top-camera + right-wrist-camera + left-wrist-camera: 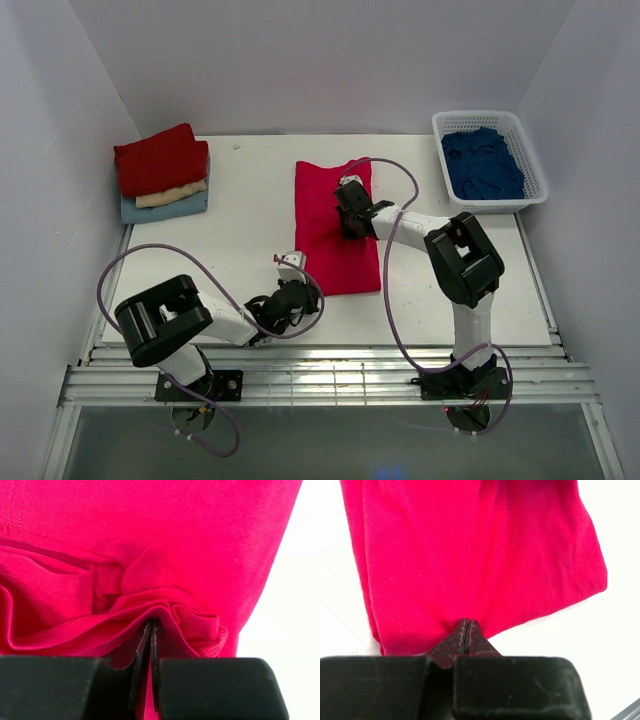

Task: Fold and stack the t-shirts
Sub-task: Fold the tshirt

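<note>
I can see my left gripper pinching the crimson t-shirt's hem in from the t-shirt's corner (384, 649), so I should open it and take the corner with it while my right gripper takes the other corner.
The crimson t-shirt (335, 240) lies as a long folded strip in the middle of the table. My left gripper (303, 290) sits at its near left corner. In the left wrist view that gripper (465, 621) is shut, its tips pinching the t-shirt (470, 555) just inside the hem, with faint creases running to them. My right gripper (351, 214) rests on the far right part of the strip. Seen from the right wrist, it (151, 623) is shut on bunched folds of the t-shirt (150, 540). A stack of folded t-shirts (160, 160), dark red over cream over pale blue, sits back left.
A white lattice basket (530, 150) at the back right holds a crumpled navy t-shirt (482, 165). White walls close in the table on three sides. A metal rail (320, 375) runs along the near edge by the arm bases.
</note>
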